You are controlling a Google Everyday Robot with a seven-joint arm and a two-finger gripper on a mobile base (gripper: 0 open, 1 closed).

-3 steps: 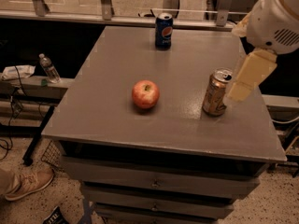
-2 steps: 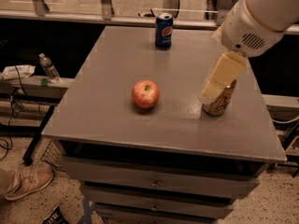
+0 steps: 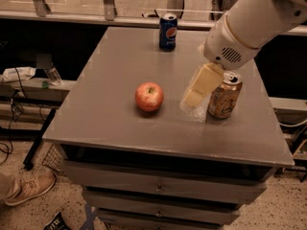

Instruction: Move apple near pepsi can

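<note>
My gripper should shut on the side of the red apple [image 3: 159,97] that faces the gold can.
The red apple [image 3: 149,97] with yellowish patches sits on the grey table [image 3: 120,66] near its middle front. The dark blue pepsi can [image 3: 168,31] stands upright at the table's far edge, well behind the apple. My gripper [image 3: 197,91] hangs from the white arm at the upper right, low over the table between the apple and a gold can, a short way right of the apple. It holds nothing.
A gold can [image 3: 224,96] stands upright just right of the gripper, partly hidden by it. The table is a drawer cabinet. A plastic bottle [image 3: 53,74] sits on a lower shelf at left. A person's shoe [image 3: 26,189] is on the floor at lower left.
The arm has swung left and down, carrying the gripper from right of the gold can to just left of it, closer to the apple. Apple and cans have not moved.
</note>
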